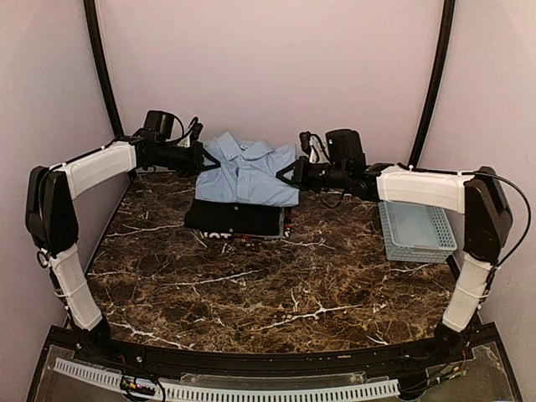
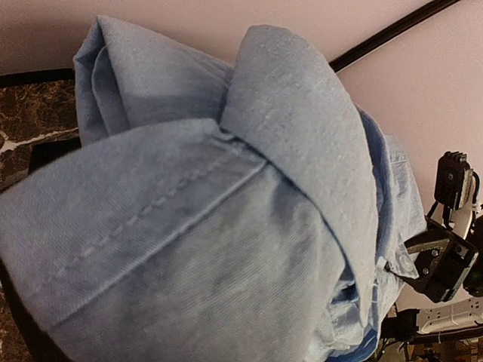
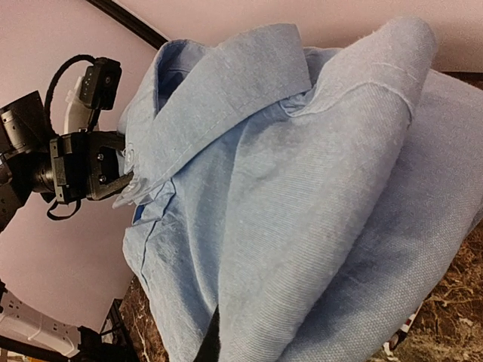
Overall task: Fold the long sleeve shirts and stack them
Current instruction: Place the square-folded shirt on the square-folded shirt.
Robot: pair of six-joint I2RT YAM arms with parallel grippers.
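Note:
The robot's left gripper needs to release the light blue shirt squarely on top of the folded black shirt (image 1: 235, 199).
The folded light blue long sleeve shirt (image 1: 247, 172) is held at the back of the table, collar toward the wall, over the folded black shirt (image 1: 234, 219) lying on the marble. My left gripper (image 1: 203, 159) is shut on its left edge and my right gripper (image 1: 285, 174) on its right edge. Blue cloth (image 2: 226, 226) fills the left wrist view and hides that gripper's fingers. In the right wrist view the cloth (image 3: 302, 188) likewise covers the fingers, and the left gripper (image 3: 124, 182) shows pinching the shirt's far side.
A pale blue plastic lattice basket (image 1: 416, 230) stands at the right side of the dark marble table (image 1: 251, 293). Pink walls close in the back and sides. The black shirt's front edge shows a small white and red marking.

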